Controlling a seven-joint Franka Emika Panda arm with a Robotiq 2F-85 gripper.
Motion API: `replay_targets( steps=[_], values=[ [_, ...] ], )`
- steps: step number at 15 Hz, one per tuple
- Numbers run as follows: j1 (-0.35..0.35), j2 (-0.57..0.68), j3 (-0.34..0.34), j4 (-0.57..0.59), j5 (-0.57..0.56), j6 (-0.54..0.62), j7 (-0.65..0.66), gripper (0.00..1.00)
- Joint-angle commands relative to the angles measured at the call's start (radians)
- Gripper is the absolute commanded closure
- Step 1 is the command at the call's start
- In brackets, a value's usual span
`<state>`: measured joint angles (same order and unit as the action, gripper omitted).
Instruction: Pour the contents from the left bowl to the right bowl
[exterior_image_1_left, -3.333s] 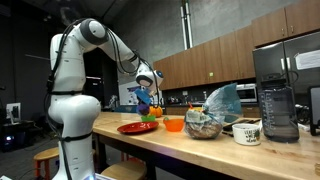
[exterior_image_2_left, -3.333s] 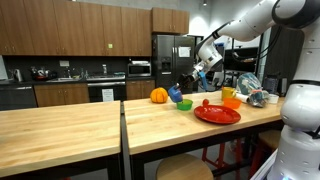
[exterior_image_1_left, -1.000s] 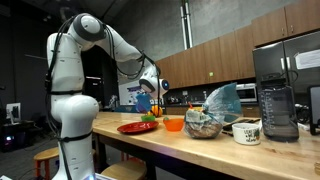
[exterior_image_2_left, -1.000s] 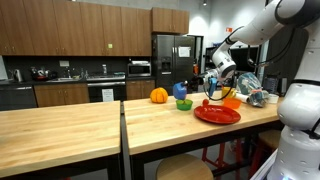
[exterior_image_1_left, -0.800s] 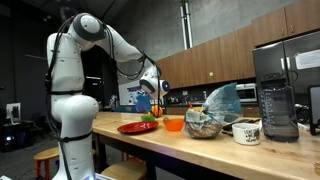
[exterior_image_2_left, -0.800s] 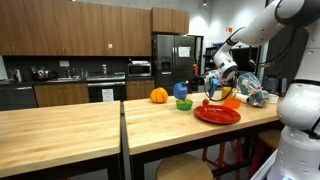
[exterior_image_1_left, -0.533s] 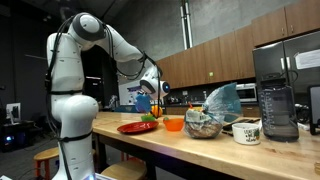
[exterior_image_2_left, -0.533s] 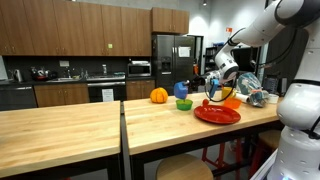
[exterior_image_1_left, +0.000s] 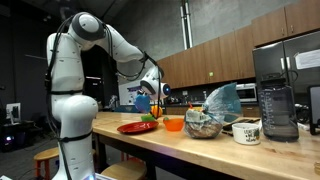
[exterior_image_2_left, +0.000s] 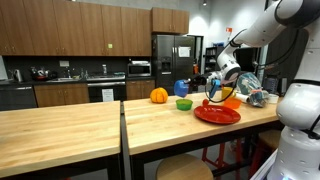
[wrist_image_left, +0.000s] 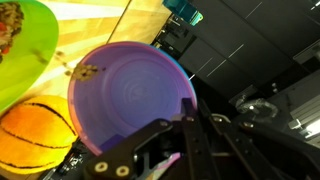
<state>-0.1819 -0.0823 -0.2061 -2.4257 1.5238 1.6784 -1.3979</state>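
My gripper will let go of the small purple-blue bowl on the counter (exterior_image_1_left: 133, 119) next to the green bowl, just behind the red plate.
In the wrist view my gripper (wrist_image_left: 190, 125) is shut on the rim of the small purple-blue bowl (wrist_image_left: 125, 95). The bowl is tipped, and its inside looks bare apart from a few crumbs near the rim. In both exterior views the gripper (exterior_image_1_left: 148, 92) (exterior_image_2_left: 213, 87) hangs over the green bowl (exterior_image_2_left: 184, 104). The held bowl is plainly seen in those views, tipped over the green bowl. The green bowl (wrist_image_left: 20, 45) holds some food bits.
A red plate (exterior_image_2_left: 217, 115) (exterior_image_1_left: 133, 127) lies near the green bowl. An orange pumpkin (exterior_image_2_left: 158, 95) (wrist_image_left: 35, 140) stands near the green bowl. A plastic bag (exterior_image_1_left: 204, 125), a mug (exterior_image_1_left: 246, 132) and a blender (exterior_image_1_left: 276, 110) stand further along the counter.
Since 3.3 s ago the gripper has carried the bowl from near the green bowl to over it. Over the last second it has barely moved.
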Motion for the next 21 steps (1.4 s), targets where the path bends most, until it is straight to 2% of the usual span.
replay_targets(
  steps=[1,8,12,16,21],
  values=[
    [-0.017,-0.027,-0.006,-0.021,0.033,-0.040,-0.026,0.98],
    [-0.018,-0.024,-0.009,-0.019,0.062,-0.072,-0.045,0.98],
    [-0.010,-0.056,0.008,-0.009,0.026,-0.006,-0.011,0.98],
    [0.009,-0.146,0.064,0.015,-0.078,0.180,0.078,0.98],
    [0.066,-0.215,0.192,0.087,-0.304,0.377,0.281,0.98]
  ],
)
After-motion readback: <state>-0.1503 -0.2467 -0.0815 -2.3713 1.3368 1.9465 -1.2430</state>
